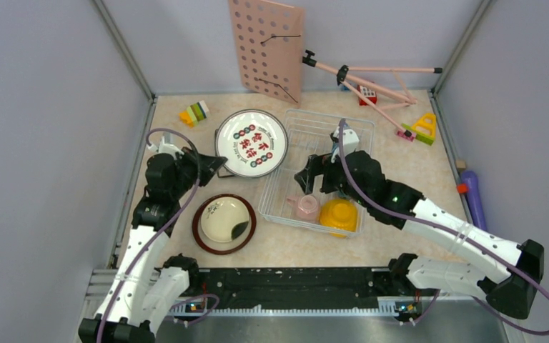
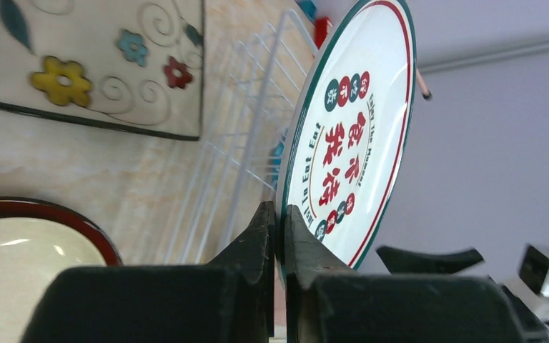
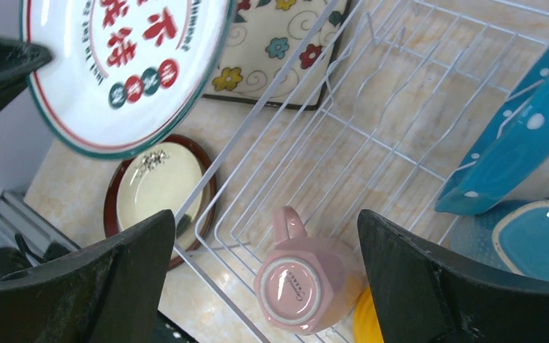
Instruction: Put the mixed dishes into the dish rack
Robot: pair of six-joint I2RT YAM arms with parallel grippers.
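My left gripper is holding the white plate's rim farthest from the rack, so my right gripper will take the opposite rim [image 1: 285,146] while my left gripper takes the front.
My left gripper [image 2: 279,221] is shut on the rim of the white plate with characters [image 2: 354,128], which it holds tilted above the table beside the dish rack [image 1: 297,125]. The same plate [image 1: 250,143] hangs at the rack's left edge in the top view. Inside the rack lie an upturned pink cup [image 3: 304,282], a yellow bowl [image 1: 339,214], a blue polka-dot plate [image 3: 529,136] and a blue-grey mug [image 3: 540,239]. My right gripper [image 3: 266,221] stands open above the pink cup, holding nothing. The brown-rimmed plate [image 1: 224,223] and the square floral plate [image 2: 93,64] lie on the table.
A pink pegboard [image 1: 266,50] and a pink folding stand [image 1: 372,82] lean at the back wall. Toy blocks [image 1: 195,113] sit at the back left, others [image 1: 423,128] at the back right. A purple object [image 1: 475,196] lies by the right wall.
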